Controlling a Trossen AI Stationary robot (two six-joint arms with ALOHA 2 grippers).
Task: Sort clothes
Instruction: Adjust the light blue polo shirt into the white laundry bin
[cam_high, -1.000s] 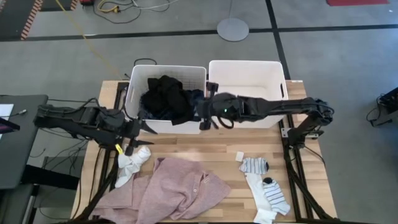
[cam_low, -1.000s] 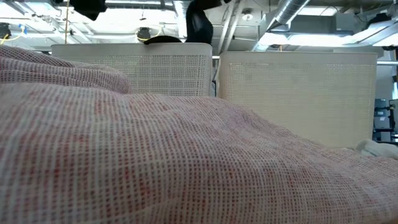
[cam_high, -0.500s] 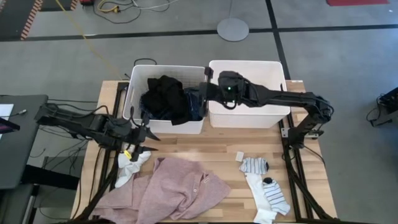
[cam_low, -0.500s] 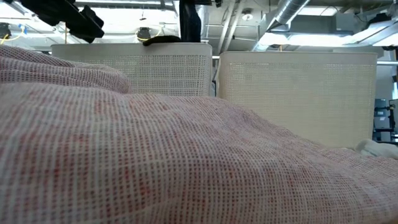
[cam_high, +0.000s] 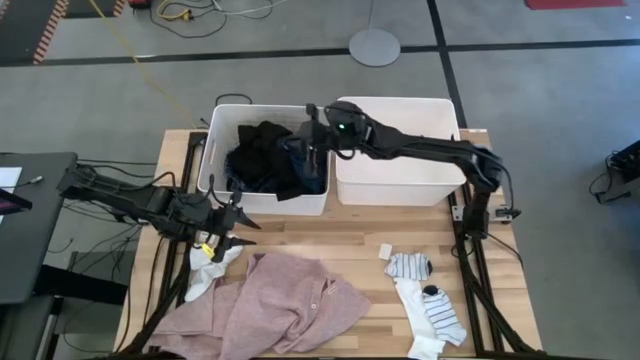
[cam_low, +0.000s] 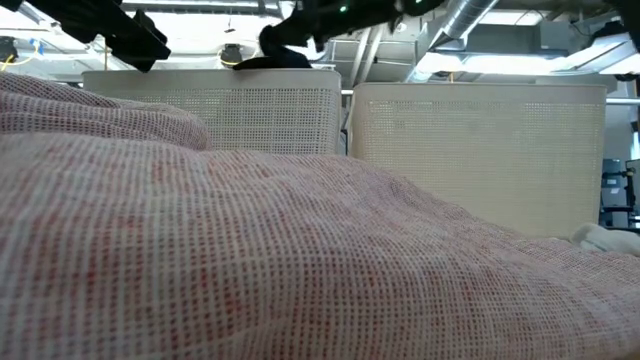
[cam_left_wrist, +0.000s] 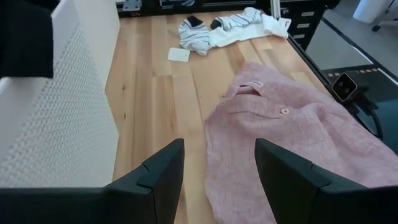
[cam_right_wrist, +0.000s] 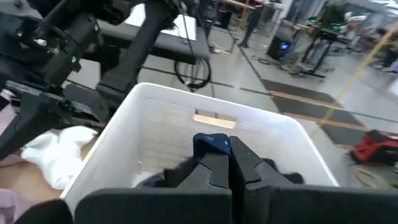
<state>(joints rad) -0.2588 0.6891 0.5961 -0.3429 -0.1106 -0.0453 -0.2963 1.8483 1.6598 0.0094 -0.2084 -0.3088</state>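
Note:
Next, my right gripper releases the navy dotted top against the black garment inside the white bin (cam_high: 284, 178).
My right gripper (cam_high: 308, 130) (cam_right_wrist: 229, 153) is over the left white bin (cam_high: 218, 150), shut on the navy dotted top (cam_high: 314, 167). A black garment (cam_high: 265, 155) lies in that bin. The right white bin (cam_high: 400, 190) stands beside it. My left gripper (cam_high: 238, 222) (cam_left_wrist: 217, 180) hangs open above the table just before the left bin, touching nothing. The pink shirt (cam_high: 285, 305) (cam_left_wrist: 292, 130) lies spread on the table's near side, and a white piece (cam_high: 205, 265) lies at its left. Small white and striped socks (cam_high: 425, 290) lie on the near right. My right gripper pinches a bit of the navy dotted top (cam_right_wrist: 210, 144) between its two fingers, at their free ends. The fingers reach nearly level from the table's right, above the bin's rim. The rest of the top hangs down inside the bin (cam_high: 314, 172). One layer or several, I cannot tell.
A small white tag (cam_high: 384, 250) lies on the bare wood between the bins and the socks. In the low view the pink shirt (cam_low: 300, 260) fills the foreground and hides most of the table. A dark side table (cam_high: 30, 220) stands off the left edge.
My right gripper has swung from before the left bin's near wall toward the far edge and the left, over that bin, carrying the navy top, which now hangs into the bin. My left gripper has sunk a little toward the table and stayed open.

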